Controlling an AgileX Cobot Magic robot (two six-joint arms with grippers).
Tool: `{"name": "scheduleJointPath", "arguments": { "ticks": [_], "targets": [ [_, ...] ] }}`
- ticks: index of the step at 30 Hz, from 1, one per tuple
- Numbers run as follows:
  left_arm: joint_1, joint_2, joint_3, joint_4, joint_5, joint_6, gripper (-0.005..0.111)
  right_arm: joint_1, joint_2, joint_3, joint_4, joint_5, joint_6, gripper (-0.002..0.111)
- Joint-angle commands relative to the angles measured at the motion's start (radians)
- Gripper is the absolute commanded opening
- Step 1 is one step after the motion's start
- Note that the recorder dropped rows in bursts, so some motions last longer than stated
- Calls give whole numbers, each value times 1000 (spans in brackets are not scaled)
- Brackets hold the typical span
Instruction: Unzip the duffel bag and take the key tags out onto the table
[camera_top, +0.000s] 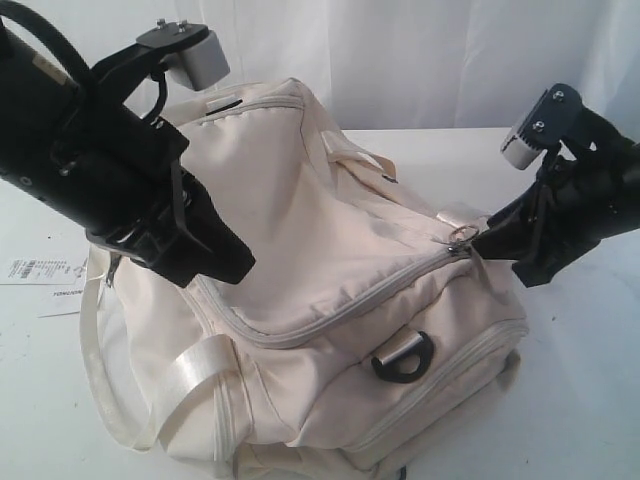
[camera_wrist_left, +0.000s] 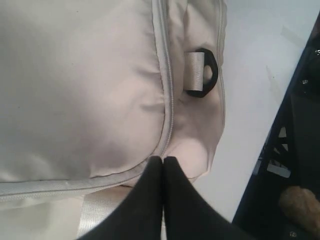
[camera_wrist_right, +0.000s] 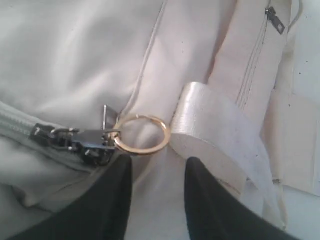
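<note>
I can see the gold ring points away from the closed zipper, so next I take the ring with my right gripper and turn it back over the slider (camera_wrist_right: 89, 142) before I pull.
The cream-white duffel bag (camera_top: 330, 240) lies zipped on the white table (camera_top: 585, 400). Its top zipper (camera_top: 380, 295) ends at a dark slider (camera_wrist_right: 82, 141) carrying a gold ring (camera_wrist_right: 142, 134). My right gripper (camera_wrist_right: 159, 161) is open, its two fingertips just short of that ring, and nothing is between them. In the exterior view the right gripper (camera_top: 482, 238) sits at the ring (camera_top: 462, 235). My left gripper (camera_wrist_left: 163, 159) is shut, with its tips above the bag near the zipper's curved corner (camera_wrist_left: 167, 135); in the exterior view the left gripper (camera_top: 238, 266) is at the bag's left side. The key tags are hidden.
A black D-ring (camera_top: 402, 358) on a webbing loop sits on the bag's front end. Glossy straps (camera_top: 195, 365) hang at the front left, and another strap (camera_wrist_right: 212, 132) loops beside the ring. A white paper barcode label (camera_top: 40, 270) lies on the table at left.
</note>
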Motion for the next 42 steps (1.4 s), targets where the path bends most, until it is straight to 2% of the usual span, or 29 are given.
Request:
{"name": "scheduleJointPath", "arguments": {
  "ticks": [1,3,7,11,13,16,21,23,33,42],
  "targets": [
    [1,-11,-5,-20,15,-7,0,2,13,8,52,27,-13,13],
    [1,-11,-5,-20,15,-7,0,2,15,8,93,36,-13,2],
    [1,-11,-5,-20,15,-7,0,2,14,8,192,36,5,0],
    [1,-11,-5,-20,15,-7,0,2,14,-4,344,35,262,0],
    [1,-11,-5,-22,15,-7,0,2,14,-20,341,68,379,1],
    [1,-11,-5,-26,15,-7,0,2,14,-40,289,113,469,10],
    [1,-11,-5,-26,15,-6,0,2,14,-43,187,117,636,49],
    [1,-11,-5,-26,15,-6,0,2,14,-43,175,113,679,57],
    [1,-11,-5,-28,15,-2,0,2,78,-43,178,115,714,54],
    [1,-11,-5,-28,13,2,0,2,114,-43,269,169,720,54]
  ]
}}
